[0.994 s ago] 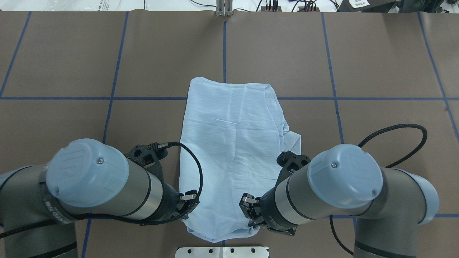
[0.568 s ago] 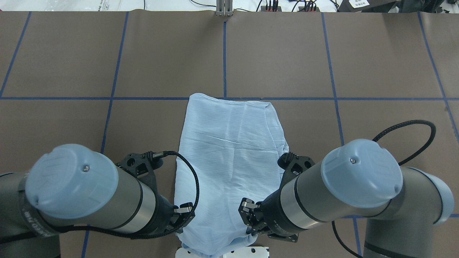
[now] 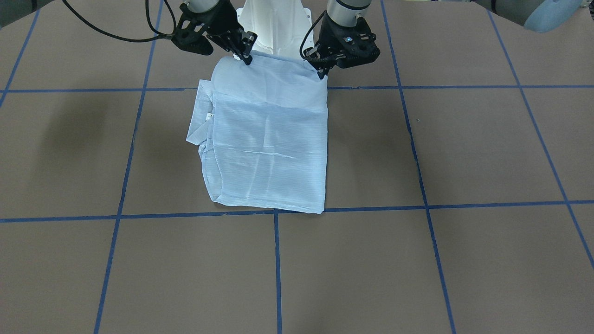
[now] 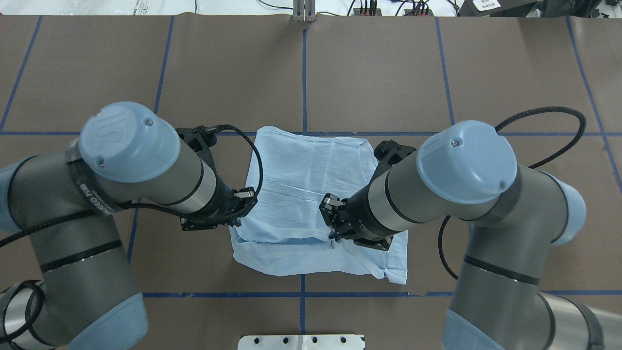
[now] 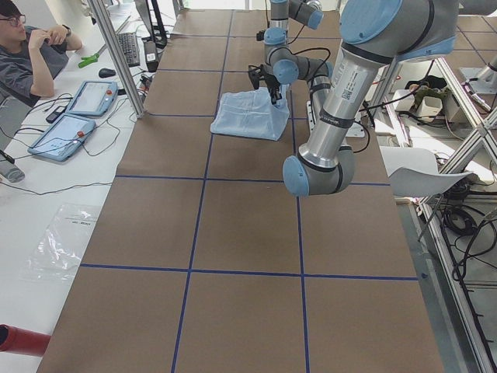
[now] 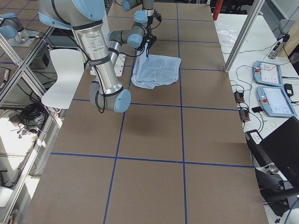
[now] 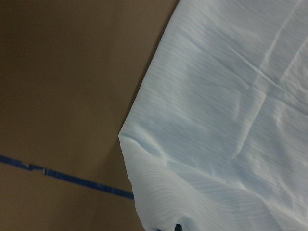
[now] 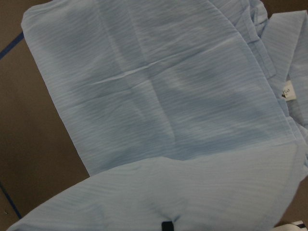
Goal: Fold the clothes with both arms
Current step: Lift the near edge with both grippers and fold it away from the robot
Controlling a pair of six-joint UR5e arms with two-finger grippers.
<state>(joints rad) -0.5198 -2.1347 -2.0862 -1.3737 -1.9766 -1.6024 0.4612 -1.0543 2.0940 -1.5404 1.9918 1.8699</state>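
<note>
The robot's left gripper will release the held corner, now raised above the rest of the shirt, just inside the shirt's far corner (image 3: 310, 184) by the blue tape.
The pale-blue shirt (image 4: 301, 180) lies on the brown table, partly doubled over, with its collar side (image 3: 199, 125) sticking out at one edge. My left gripper (image 4: 238, 224) is shut on the shirt's near edge at one corner. My right gripper (image 4: 340, 238) is shut on the same edge, well in from the other corner. In the front-facing view the left gripper (image 3: 321, 74) and right gripper (image 3: 247, 59) hold that edge raised above the rest of the shirt (image 3: 269, 139). The right wrist view is mostly filled by the fabric (image 7: 216, 120) (image 8: 159, 96), with a small white label (image 8: 287, 91) showing.
Blue tape lines (image 4: 303, 73) divide the table into squares. The white base plate (image 4: 301, 341) sits at the near edge. A black cable (image 4: 544, 141) loops beside the right arm. A person (image 5: 23, 47) sits at a side table with tablets (image 5: 78, 116). A white chair (image 6: 63, 74) stands behind the robot.
Both arms first drew the shirt's near edge toward the robot's base, then carried it away over the rest of the shirt. A fold has formed along the near side.
</note>
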